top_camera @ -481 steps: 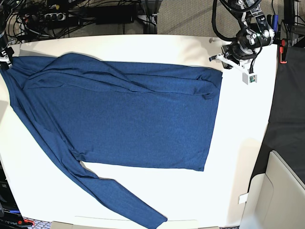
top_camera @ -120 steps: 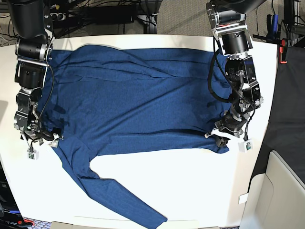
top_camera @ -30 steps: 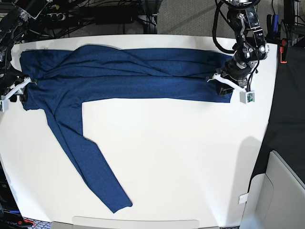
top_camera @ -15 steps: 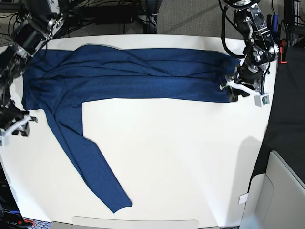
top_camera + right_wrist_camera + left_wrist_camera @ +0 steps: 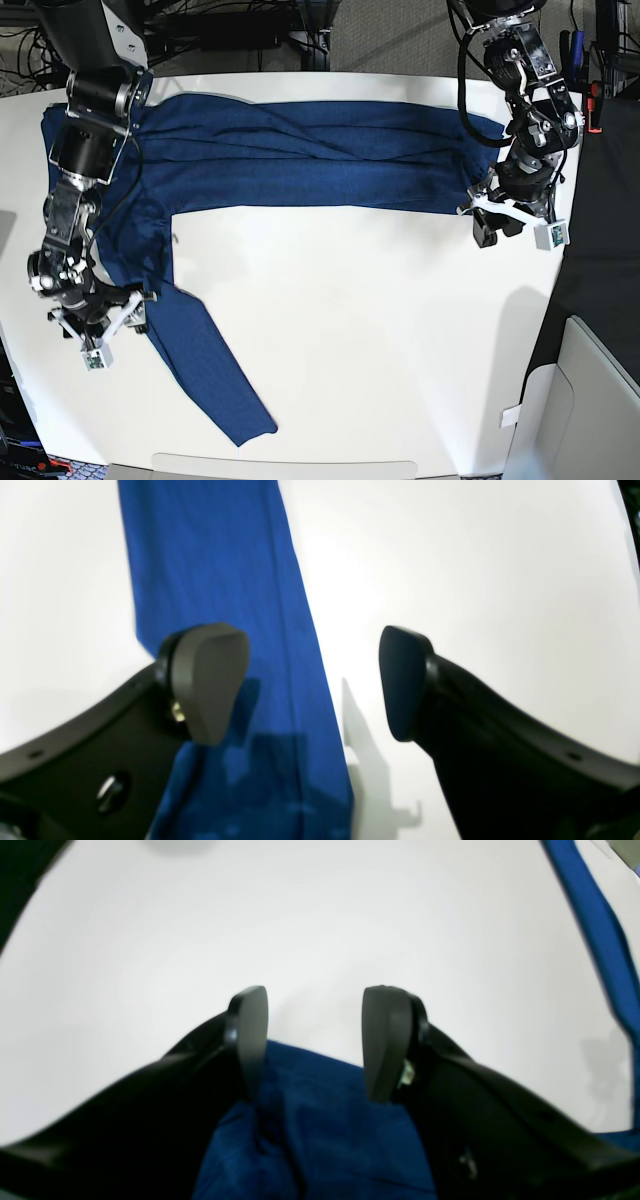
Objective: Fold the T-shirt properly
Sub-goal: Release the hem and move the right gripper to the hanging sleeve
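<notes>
The robot's right gripper needs to close on the outer edge (image 5: 146, 318) (image 5: 318, 675) of the navy T-shirt's trailing sleeve, near the folded part of the T-shirt and away from the left gripper.
The navy T-shirt (image 5: 300, 160) lies as a long folded band across the far part of the white table (image 5: 380, 330). One sleeve (image 5: 205, 370) trails toward the near edge on the left. My left gripper (image 5: 505, 225) hovers at the band's right end, open. In its wrist view the gripper (image 5: 315, 1040) holds nothing, and the cloth's edge (image 5: 320, 1135) lies under the jaws. My right gripper (image 5: 100, 322) stands open over the sleeve's upper part. In its wrist view the sleeve (image 5: 215, 570) runs between the spread fingers (image 5: 210, 680) without being gripped.
Cables and a power strip (image 5: 230, 30) lie beyond the far table edge. Black fabric (image 5: 600, 200) borders the right side, with a pale bin (image 5: 590, 400) at the near right corner. A red item (image 5: 595, 105) sits by the right edge.
Both grippers have opened and let go of the shirt. The right gripper has travelled down toward the sleeve; the left has slipped just off the band's right end.
</notes>
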`<state>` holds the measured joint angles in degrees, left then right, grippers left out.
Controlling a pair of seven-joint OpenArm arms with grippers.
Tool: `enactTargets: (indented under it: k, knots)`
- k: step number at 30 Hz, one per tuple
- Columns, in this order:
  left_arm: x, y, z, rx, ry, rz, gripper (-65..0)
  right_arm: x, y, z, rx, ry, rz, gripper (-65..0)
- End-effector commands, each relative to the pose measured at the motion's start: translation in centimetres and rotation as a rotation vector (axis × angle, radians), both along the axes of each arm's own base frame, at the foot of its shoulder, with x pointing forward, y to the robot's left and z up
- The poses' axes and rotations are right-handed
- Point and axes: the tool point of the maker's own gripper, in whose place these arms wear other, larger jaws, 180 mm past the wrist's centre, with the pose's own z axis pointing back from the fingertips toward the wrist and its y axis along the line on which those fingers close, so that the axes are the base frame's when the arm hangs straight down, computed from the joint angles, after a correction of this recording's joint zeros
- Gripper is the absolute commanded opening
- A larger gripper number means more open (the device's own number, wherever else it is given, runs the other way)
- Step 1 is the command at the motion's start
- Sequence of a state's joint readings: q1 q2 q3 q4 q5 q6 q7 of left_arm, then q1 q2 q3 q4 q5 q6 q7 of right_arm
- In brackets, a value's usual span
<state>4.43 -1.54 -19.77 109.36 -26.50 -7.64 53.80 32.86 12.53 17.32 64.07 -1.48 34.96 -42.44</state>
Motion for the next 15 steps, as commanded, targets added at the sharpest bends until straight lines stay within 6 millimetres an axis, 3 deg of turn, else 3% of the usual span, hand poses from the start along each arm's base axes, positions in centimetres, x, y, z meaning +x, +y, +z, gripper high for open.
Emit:
enactTargets:
  k: [1, 6, 11, 15]
  knots:
    - [0.7, 0.0, 1.5, 0.010, -0.057, -0.008, -35.6, 1.7, -0.6, 2.6, 0.010, -0.081, -0.006, -20.4]
    - [0.6, 0.0, 1.4, 0.010, -0.052, -0.008, -35.6, 3.2, -2.5, 2.0, 0.062, -0.111, -0.086, -20.4]
    - [0.6, -0.1, 1.4, 0.009, -0.053, -0.009, -35.6, 3.5, -2.4, 0.3, 0.110, -0.101, -0.101, -20.4]
    - [0.6, -0.1, 1.4, 0.009, -0.053, -0.009, -35.6, 3.0, -2.2, -2.3, 0.147, -0.067, -0.125, -20.4]
